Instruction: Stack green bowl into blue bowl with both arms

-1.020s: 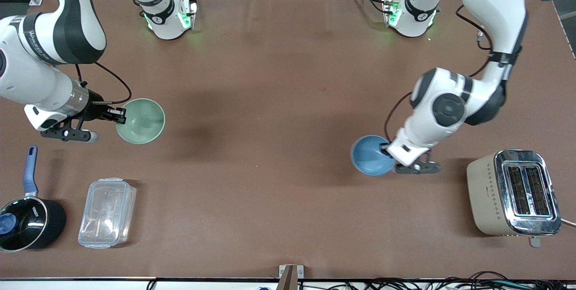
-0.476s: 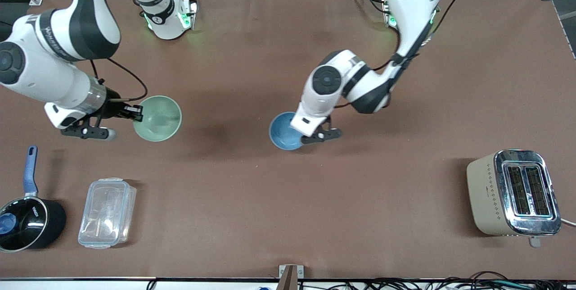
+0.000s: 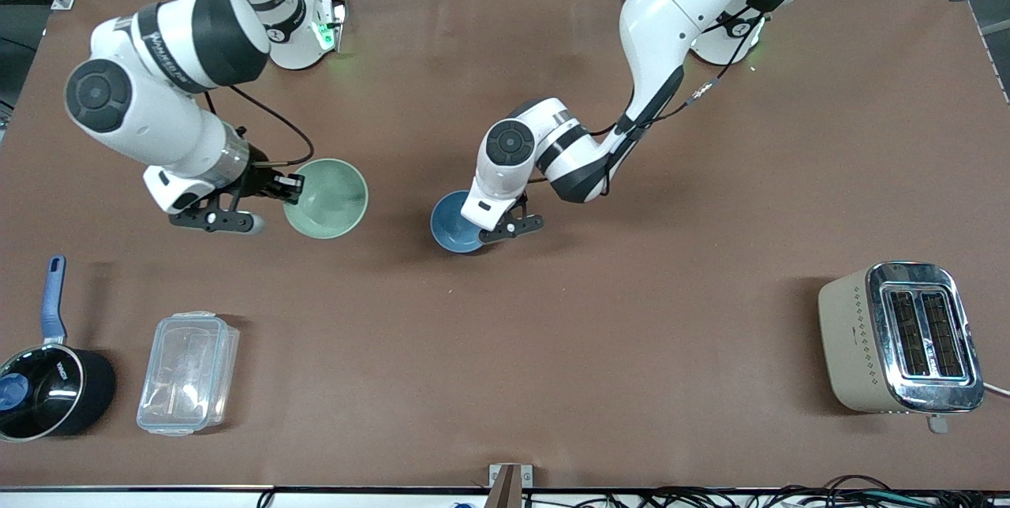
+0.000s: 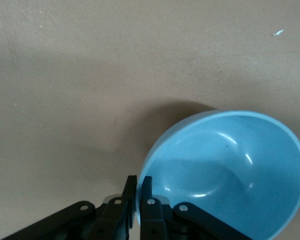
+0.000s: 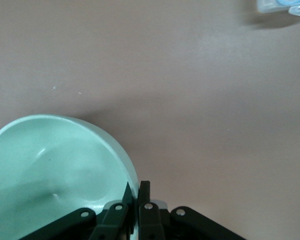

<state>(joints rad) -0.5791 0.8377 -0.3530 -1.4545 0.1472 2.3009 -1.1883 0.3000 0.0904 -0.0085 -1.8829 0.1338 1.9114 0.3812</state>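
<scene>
I will use my right gripper to set the green bowl down inside the blue bowl at my left gripper (image 3: 461, 218), over the brown table.
The pale green bowl (image 3: 327, 198) hangs tilted over the table's middle, toward the right arm's end. My right gripper (image 3: 290, 187) is shut on its rim. In the right wrist view the rim of the green bowl (image 5: 55, 165) sits pinched in the gripper (image 5: 138, 190). The light blue bowl (image 3: 454, 230) is held tilted over the middle of the table, beside the green bowl. My left gripper (image 3: 478, 233) is shut on its rim. The left wrist view shows the blue bowl (image 4: 230, 170) clamped by the gripper (image 4: 138, 184). The two bowls are apart.
A clear plastic lidded box (image 3: 188, 372) and a black saucepan with a blue handle (image 3: 46, 382) stand near the front camera at the right arm's end. A beige toaster (image 3: 899, 337) stands at the left arm's end. The brown table (image 3: 505, 350) lies under both bowls.
My left arm has carried the blue bowl from near the toaster toward the table's middle. My right arm has carried the green bowl toward the middle. The gap between the bowls has shrunk.
</scene>
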